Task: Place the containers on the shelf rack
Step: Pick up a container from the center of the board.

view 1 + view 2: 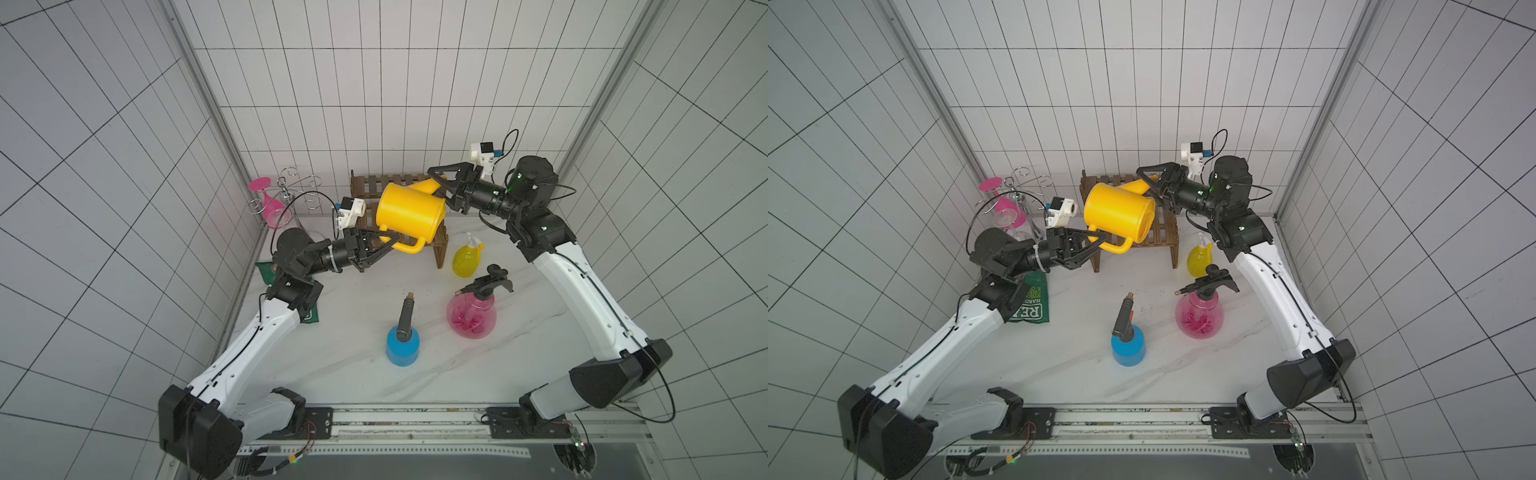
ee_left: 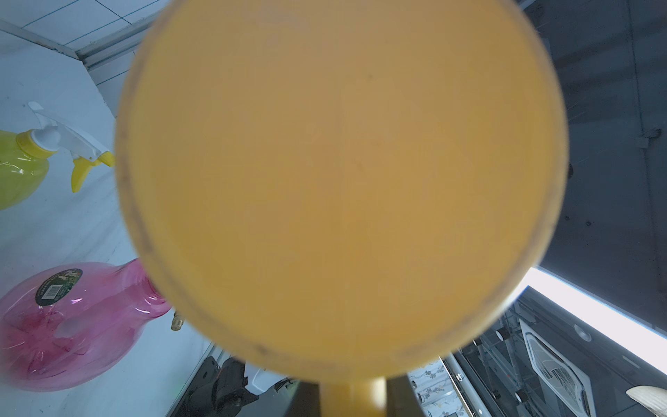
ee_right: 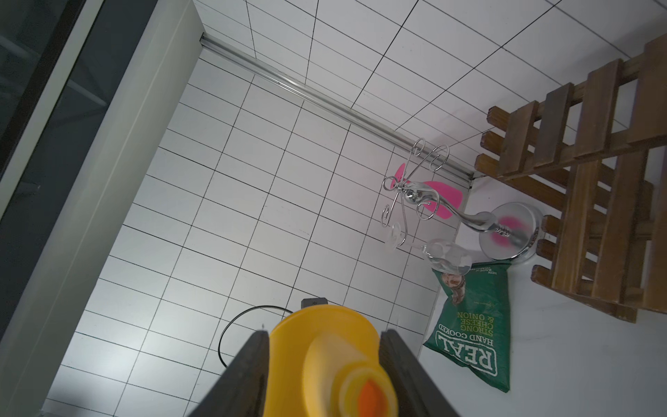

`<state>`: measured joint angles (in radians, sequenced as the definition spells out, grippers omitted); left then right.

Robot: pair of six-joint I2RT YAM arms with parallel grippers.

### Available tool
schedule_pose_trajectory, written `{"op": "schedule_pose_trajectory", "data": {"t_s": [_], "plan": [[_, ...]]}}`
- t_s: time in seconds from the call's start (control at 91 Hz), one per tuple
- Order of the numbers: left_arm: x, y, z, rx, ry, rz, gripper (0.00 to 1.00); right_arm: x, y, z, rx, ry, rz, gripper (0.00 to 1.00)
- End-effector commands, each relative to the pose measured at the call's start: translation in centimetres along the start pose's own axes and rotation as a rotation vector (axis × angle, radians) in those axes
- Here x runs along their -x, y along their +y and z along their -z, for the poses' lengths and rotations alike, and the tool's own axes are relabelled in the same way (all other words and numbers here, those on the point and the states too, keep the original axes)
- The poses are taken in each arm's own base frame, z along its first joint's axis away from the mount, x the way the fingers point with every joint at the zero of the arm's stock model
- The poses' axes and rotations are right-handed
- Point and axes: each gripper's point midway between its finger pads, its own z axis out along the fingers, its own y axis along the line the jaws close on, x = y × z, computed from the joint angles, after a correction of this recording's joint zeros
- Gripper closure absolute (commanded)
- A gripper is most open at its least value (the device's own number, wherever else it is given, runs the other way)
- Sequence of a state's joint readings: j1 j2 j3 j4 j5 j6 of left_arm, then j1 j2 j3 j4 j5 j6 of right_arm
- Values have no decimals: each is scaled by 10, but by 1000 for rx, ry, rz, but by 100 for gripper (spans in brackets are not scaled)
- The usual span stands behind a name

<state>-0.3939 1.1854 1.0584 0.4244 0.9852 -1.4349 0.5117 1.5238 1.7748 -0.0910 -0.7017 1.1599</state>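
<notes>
The watering can's base faces the wrist of my left gripper, so my right gripper should hold the watering can's spout while my left gripper takes the watering can's handle [image 1: 415, 246] from the side of its opening.
The yellow watering can [image 1: 409, 212] [image 1: 1119, 212] hangs tilted on its side over the dark-brown shelf rack [image 1: 439, 249] [image 1: 1167, 237]. My left gripper [image 1: 392, 243] [image 2: 352, 400] is shut on its handle, and the can's base fills the left wrist view. My right gripper [image 1: 438, 185] [image 3: 325, 361] has its fingers open around the spout, not yet closed on it. On the table in front stand the blue bottle [image 1: 402, 345] with its grey sprayer, the clear-pink pump sprayer [image 1: 471, 318] [image 2: 72, 325] and the small yellow trigger bottle [image 1: 465, 259] [image 2: 21, 166].
A chrome wire glass stand [image 1: 286, 191] with a hanging pink wine glass [image 1: 270, 208] sits left of the rack by the back wall. A green crisp bag [image 1: 1032, 307] [image 3: 472, 325] lies under my left arm. Tiled walls close in on three sides.
</notes>
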Motion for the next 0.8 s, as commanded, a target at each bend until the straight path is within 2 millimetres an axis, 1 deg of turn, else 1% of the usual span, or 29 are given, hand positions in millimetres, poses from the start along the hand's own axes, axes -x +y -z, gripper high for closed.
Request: {"op": "schedule_pose_trajectory", "data": {"t_s": [0.0, 0.033, 0.055, 0.22, 0.319, 0.341, 0.396, 0.451, 0.473, 0.517, 0.55, 0.594, 0.638, 0.671, 0.726, 0.759, 0.792], "plan": [[7, -14, -4, -25, -7, -38, 100, -7, 7, 2, -6, 23, 70, 56], [8, -12, -4, -23, -7, -31, 100, -8, 4, 2, -16, 26, 81, 61], [9, -11, -5, -21, -7, -27, 100, -8, 3, 3, -25, 27, 88, 62], [14, -2, -8, -16, -7, 24, 99, -12, 1, 5, -37, 47, 138, 63], [16, 4, -9, -8, -5, 46, 94, -11, 0, 6, -32, 49, 143, 77], [15, 6, -10, -3, -4, 52, 90, -9, 0, 7, -31, 46, 141, 80], [15, 12, -9, 20, -3, 68, 75, -5, 1, 10, -24, 32, 132, 86], [15, 20, -7, 59, -6, 84, 59, 2, 0, 14, -16, 7, 110, 88], [14, 25, -6, 81, -8, 90, 55, 5, -1, 16, -15, -4, 99, 89], [14, 31, -2, 116, -20, 93, 42, 11, -4, 21, -16, -31, 83, 91], [16, 31, 3, 136, -40, 59, 32, 15, -6, 24, -17, -47, 65, 92], [19, 37, 10, 181, -74, 44, 22, 20, -9, 28, -18, -66, 47, 92], [21, 34, 17, 205, -110, 7, 16, 24, -12, 31, -17, -83, 31, 93], [23, 36, 24, 228, -141, -14, 13, 27, -14, 34, -16, -93, 21, 93], [29, 34, 38, 265, -208, -55, 11, 30, -20, 36, -17, -107, -10, 93], [31, 38, 46, 298, -240, -69, 10, 32, -22, 37, -14, -117, -26, 94], [34, 39, 57, 329, -284, -95, 10, 34, -28, 38, -19, -125, -49, 94]]}}
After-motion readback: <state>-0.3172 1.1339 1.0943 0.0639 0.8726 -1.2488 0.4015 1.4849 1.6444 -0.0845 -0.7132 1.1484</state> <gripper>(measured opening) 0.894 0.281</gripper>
